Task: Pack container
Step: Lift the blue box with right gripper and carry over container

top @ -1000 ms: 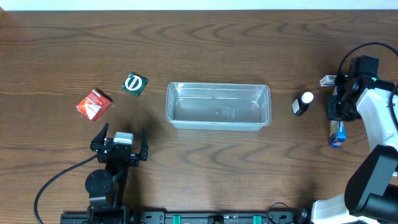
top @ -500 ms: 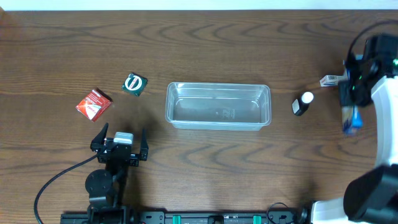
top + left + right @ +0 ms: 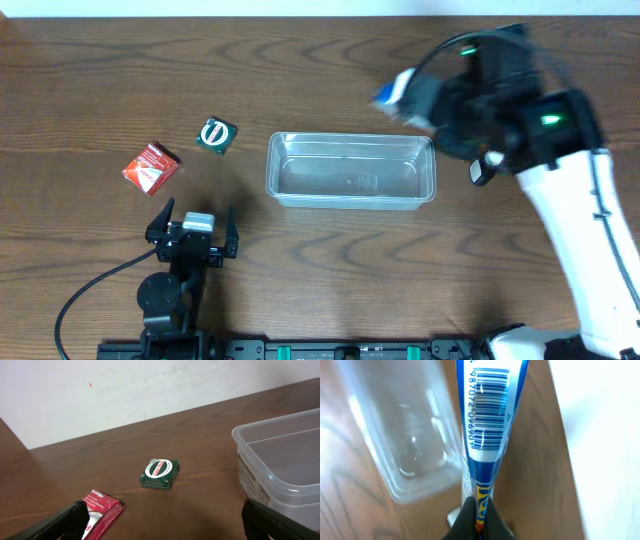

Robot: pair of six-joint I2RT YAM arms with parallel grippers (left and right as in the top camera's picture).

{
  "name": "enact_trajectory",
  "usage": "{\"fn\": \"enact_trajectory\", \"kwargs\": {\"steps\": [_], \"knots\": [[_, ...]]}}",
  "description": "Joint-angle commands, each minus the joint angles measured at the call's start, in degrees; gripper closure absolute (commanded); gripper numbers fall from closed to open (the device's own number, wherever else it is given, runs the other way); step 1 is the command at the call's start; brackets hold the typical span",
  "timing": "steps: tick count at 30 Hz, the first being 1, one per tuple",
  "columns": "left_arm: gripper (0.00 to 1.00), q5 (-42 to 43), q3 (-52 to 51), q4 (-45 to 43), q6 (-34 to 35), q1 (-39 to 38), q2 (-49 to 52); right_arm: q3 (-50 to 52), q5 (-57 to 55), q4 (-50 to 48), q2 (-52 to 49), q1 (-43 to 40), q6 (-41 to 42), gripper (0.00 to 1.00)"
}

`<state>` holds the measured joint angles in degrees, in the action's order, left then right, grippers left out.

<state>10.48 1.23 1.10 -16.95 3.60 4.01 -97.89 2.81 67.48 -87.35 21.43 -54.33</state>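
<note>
The blue and white packet will go down along the clear container's far inner side (image 3: 388, 155) (image 3: 431, 427), toward the black bottle, placed by my right gripper. The packet is now in the air above the container.
The clear plastic container (image 3: 350, 170) sits at the table's middle; it also shows in the left wrist view (image 3: 280, 470) and the right wrist view (image 3: 405, 425). My right gripper (image 3: 425, 100) is shut on a blue and white packet (image 3: 487, 415) and holds it in the air above the container's far right corner. In the overhead view the packet (image 3: 392, 93) is blurred. My left gripper (image 3: 192, 232) is open and empty near the front left. A green packet (image 3: 216, 135) and a red packet (image 3: 151, 166) lie left of the container.
A small black bottle with a white cap (image 3: 484, 168) stands right of the container, partly under my right arm. The white wall runs along the table's far edge (image 3: 600, 435).
My right arm has swung from the far right edge to above the container's far right corner, carrying the blue packet. The left arm has not moved.
</note>
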Motion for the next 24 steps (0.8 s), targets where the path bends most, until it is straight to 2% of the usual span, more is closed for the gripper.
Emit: {"fn": "enact_trajectory", "kwargs": {"steps": [1, 15, 24], "knots": [[0.02, 0.7, -1.0, 1.9, -0.7, 0.2, 0.0, -0.6, 0.0, -0.7, -1.6, 4.4, -8.1, 0.99], [0.02, 0.7, -1.0, 1.9, -0.7, 0.2, 0.0, -0.5, 4.3, 5.5, -12.2, 7.0, -7.5, 0.99], [0.02, 0.7, -1.0, 1.9, -0.7, 0.2, 0.0, -0.5, 3.1, 3.3, -20.0, 6.5, -4.4, 0.99]]}}
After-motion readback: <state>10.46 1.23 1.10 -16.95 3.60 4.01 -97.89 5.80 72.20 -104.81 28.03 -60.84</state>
